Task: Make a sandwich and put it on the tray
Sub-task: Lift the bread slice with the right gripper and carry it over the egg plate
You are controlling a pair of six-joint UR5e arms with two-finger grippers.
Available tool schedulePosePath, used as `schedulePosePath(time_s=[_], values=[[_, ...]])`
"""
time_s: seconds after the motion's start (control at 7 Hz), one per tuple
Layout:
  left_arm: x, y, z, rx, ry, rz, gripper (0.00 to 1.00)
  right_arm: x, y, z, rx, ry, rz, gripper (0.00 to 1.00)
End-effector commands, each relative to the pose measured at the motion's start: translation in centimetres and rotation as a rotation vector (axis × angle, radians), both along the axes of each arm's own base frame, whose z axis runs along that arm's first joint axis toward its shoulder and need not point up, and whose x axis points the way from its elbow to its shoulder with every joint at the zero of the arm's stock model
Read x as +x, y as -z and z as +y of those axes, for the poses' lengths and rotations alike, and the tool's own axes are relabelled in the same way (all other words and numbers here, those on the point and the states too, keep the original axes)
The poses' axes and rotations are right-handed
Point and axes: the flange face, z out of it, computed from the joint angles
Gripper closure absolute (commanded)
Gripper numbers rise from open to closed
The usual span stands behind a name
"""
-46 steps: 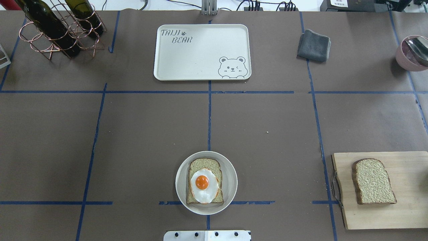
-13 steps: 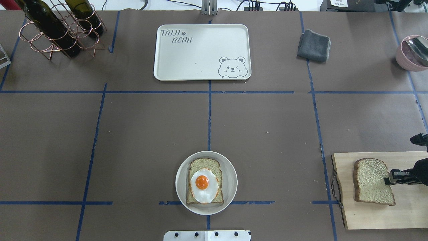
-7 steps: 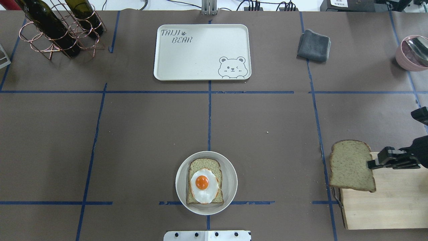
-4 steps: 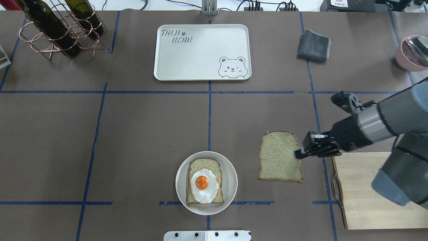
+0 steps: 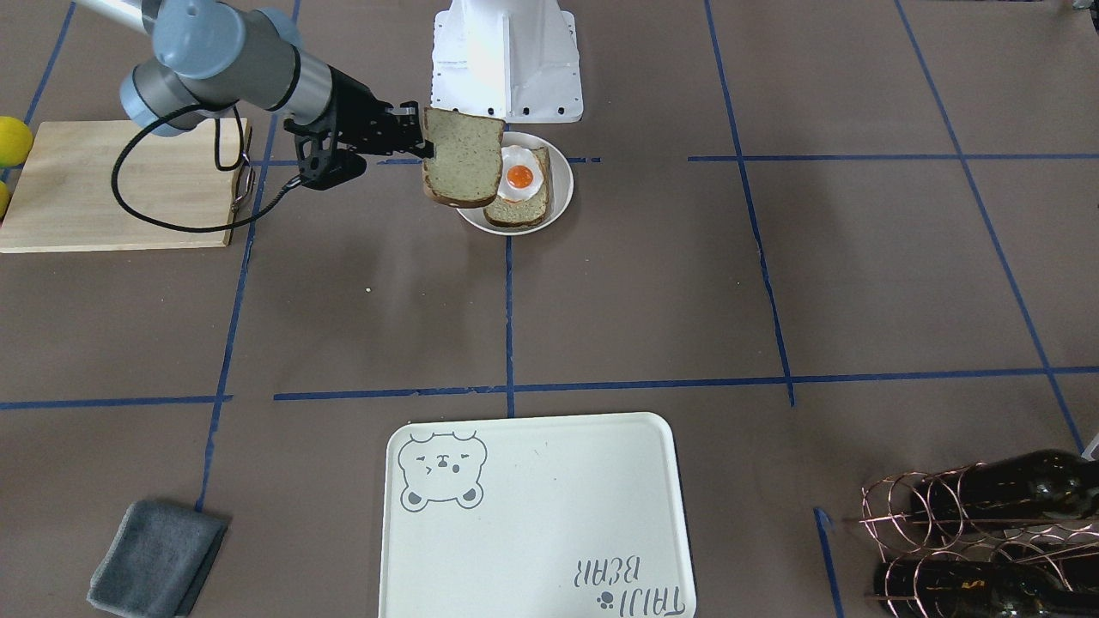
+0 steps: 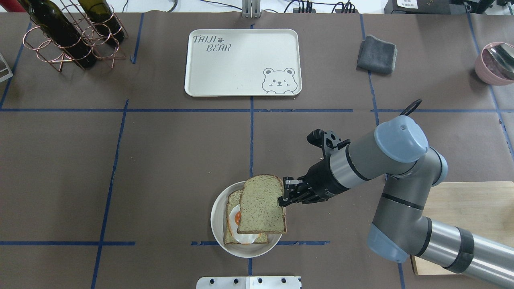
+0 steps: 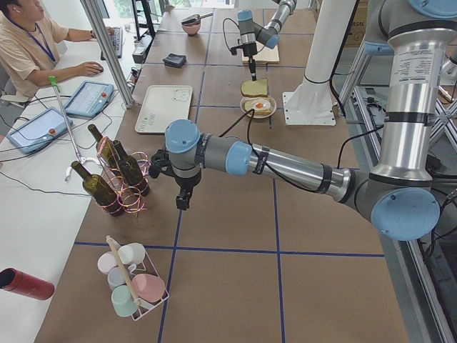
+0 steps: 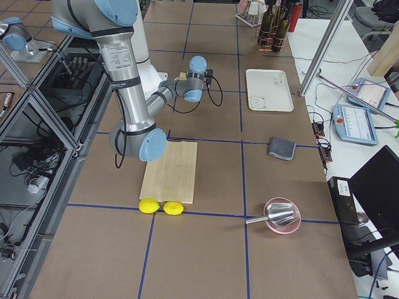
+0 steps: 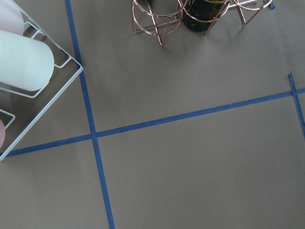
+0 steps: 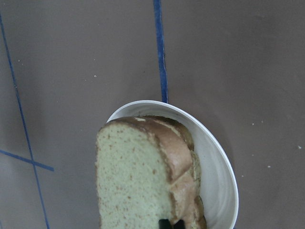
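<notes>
My right gripper will let go of the tan bread slice on top of the fried egg (image 5: pixel 512 176) (image 10: pixel 156 177) on the round cream plate.
My right gripper (image 6: pixel 283 196) is shut on the edge of a tan bread slice (image 6: pixel 261 204), which it holds level in the air above the round cream plate (image 6: pixel 217 208). On the plate lies the other slice (image 6: pixel 231 198) with the fried egg (image 6: pixel 237 218) on top, both mostly covered by the held slice. The front view shows the held slice (image 5: pixel 464 154) overlapping the plate's (image 5: pixel 562 184) side nearest the arm. The cream bear tray (image 6: pixel 241 62) lies bare at the far middle. My left gripper (image 7: pixel 183 204) hangs near the bottle rack; I cannot tell its state.
The wooden cutting board (image 6: pixel 478 204) lies bare under the right arm. A grey cloth (image 6: pixel 376 55) sits right of the tray and a pink bowl (image 6: pixel 496 64) at the far right edge. The bottle rack (image 6: pixel 68 32) stands far left. Two lemons (image 8: pixel 159 207) lie beside the board.
The right gripper took the slice off the cutting board, lifted it, and carried it leftward to a spot over the plate.
</notes>
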Motion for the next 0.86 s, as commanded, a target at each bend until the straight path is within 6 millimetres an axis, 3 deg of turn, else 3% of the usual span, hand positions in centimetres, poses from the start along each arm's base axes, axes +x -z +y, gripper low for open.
schedulePosePath(time_s=[0.0, 0.71], values=[[0.0, 0.1, 0.0, 0.002, 0.000, 0.000, 0.00, -2.6, -0.2, 1.2, 0.003, 0.009, 0.013, 1.00], [0.0, 0.1, 0.0, 0.002, 0.000, 0.000, 0.00, -4.3, -0.2, 1.1, 0.000, 0.003, 0.028, 1.00]])
